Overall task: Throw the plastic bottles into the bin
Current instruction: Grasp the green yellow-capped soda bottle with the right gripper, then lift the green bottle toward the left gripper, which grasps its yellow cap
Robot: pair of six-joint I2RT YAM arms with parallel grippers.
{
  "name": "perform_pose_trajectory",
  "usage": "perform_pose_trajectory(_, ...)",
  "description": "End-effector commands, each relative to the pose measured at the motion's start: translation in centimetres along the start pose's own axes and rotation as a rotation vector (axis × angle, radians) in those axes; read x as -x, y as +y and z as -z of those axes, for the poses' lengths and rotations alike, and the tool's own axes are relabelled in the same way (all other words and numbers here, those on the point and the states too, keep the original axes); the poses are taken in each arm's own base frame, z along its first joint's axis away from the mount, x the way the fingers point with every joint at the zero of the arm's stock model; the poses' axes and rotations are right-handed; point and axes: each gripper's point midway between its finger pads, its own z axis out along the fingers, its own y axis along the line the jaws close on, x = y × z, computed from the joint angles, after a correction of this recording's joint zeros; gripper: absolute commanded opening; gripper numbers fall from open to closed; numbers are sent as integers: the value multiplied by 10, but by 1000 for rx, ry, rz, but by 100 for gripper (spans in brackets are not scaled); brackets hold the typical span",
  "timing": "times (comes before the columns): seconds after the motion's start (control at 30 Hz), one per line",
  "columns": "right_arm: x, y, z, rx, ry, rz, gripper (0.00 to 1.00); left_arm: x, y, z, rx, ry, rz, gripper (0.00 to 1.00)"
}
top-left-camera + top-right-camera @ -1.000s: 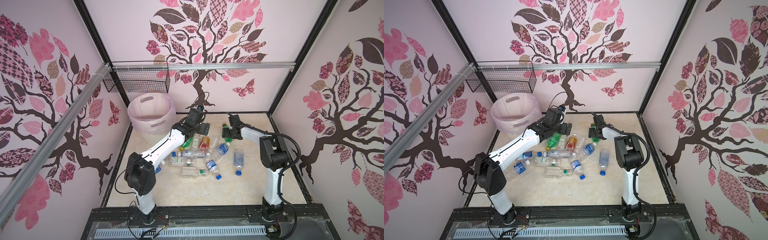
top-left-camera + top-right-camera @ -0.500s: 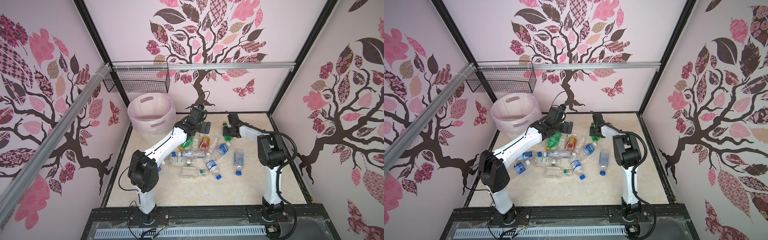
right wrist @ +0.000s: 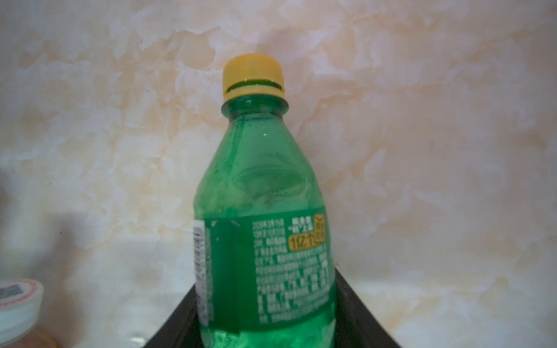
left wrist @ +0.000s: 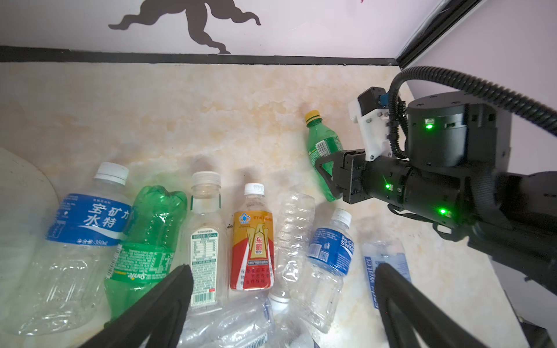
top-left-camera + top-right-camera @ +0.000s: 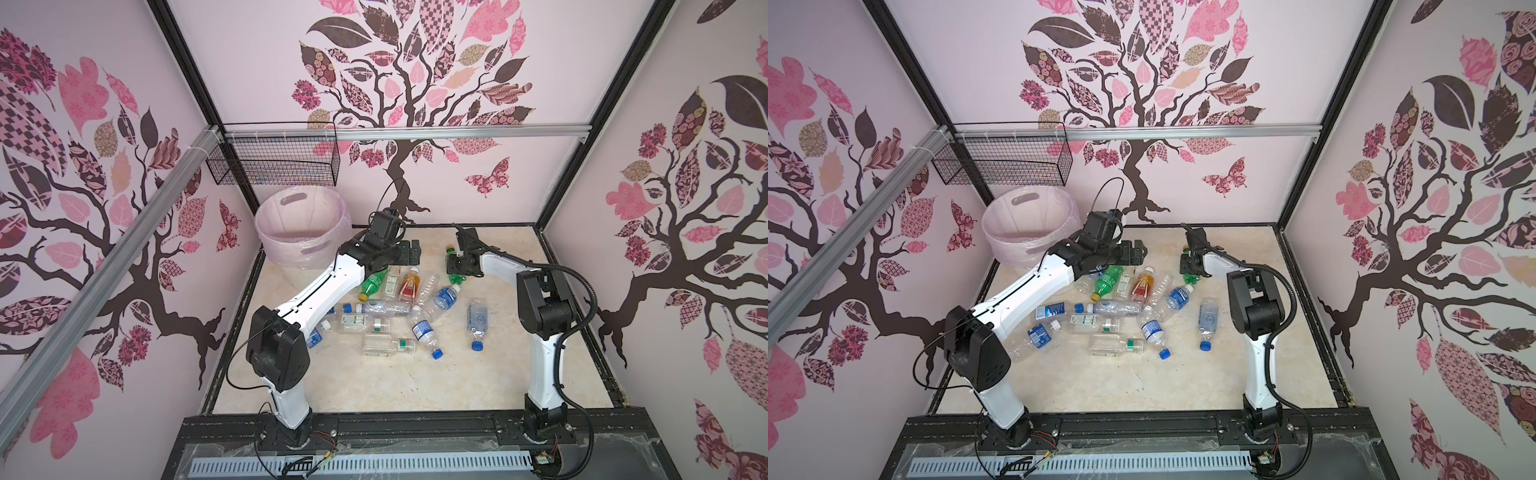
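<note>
The robot's left gripper needs to next close on the yellow cap (image 5: 449,248) (image 4: 313,116) of the green bottle in the right gripper, because the bin is standing on the left arm's side of the table.
My right gripper (image 3: 265,289) is shut on a green bottle (image 3: 259,186) with a yellow cap, gripping its labelled body from both sides. In both top views this bottle (image 5: 457,277) (image 5: 1192,277) lies low over the floor at the back, right of the pile, held by the right gripper (image 5: 455,266). My left gripper (image 4: 281,271) is open and empty above several lying plastic bottles: a second green one (image 4: 147,229), an orange-red one (image 4: 253,241) and clear blue-labelled ones (image 4: 330,250). The pale pink bin (image 5: 291,253) stands at the back left, close to the left gripper (image 5: 409,253).
A black wire basket (image 5: 274,164) hangs on the back rail above the bin. More clear bottles (image 5: 477,320) (image 5: 386,345) are scattered toward the front of the marbled floor (image 5: 415,386). Black frame edges and patterned walls close the space.
The right gripper's jaws have narrowed onto the green bottle. The left gripper has shifted slightly to the right above the pile and stays open.
</note>
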Motion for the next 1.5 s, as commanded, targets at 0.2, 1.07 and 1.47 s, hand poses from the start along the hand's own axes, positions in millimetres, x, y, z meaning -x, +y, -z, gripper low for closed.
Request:
perform_pose_trajectory(0.2, 36, 31, 86, 145, -123, -40, 49, 3, -11, 41, -111, 18, 135, 97)
perform_pose_trajectory(1.07, 11, 147, 253, 477, -347, 87, 50, 50, -4, 81, -251, -81, 359, 97)
perform_pose_trajectory(1.47, -25, 195, 294, 590, -346, 168, 50, 58, -7, 94, -309, -147, 371, 93)
